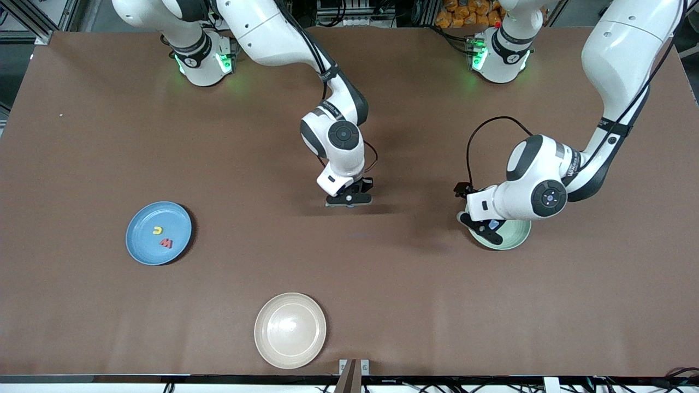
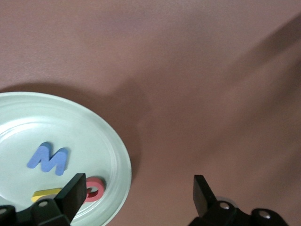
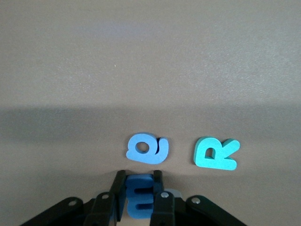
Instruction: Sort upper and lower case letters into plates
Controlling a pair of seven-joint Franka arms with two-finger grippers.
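Next, I release the blue letter, now down at the table's middle, from my right gripper on the light blue plate, between the yellow letter and the plate's rim [image 1: 140, 238].
My right gripper [image 1: 349, 200] is down at the middle of the table, and in the right wrist view it [image 3: 139, 181] is shut on a blue letter m [image 3: 140, 197]. Beside the m lie a blue lowercase letter [image 3: 146, 148] and a teal R [image 3: 216, 153] on the brown table. My left gripper [image 1: 484, 229] hangs open over the rim of the mint green plate [image 1: 517, 236] at the left arm's end, with nothing between its fingers [image 2: 70, 193]. That plate [image 2: 110, 141] holds a blue M [image 2: 48, 158], a red ring-shaped letter [image 2: 95, 189] and a yellow letter [image 2: 46, 194]. The light blue plate [image 1: 143, 248] holds a yellow letter [image 1: 157, 230] and a red one [image 1: 166, 243].
A cream-beige plate [image 1: 290, 329] sits near the table's front edge, nearer to the front camera than the right gripper. The light blue plate lies toward the right arm's end. Bare brown table spreads between the plates.
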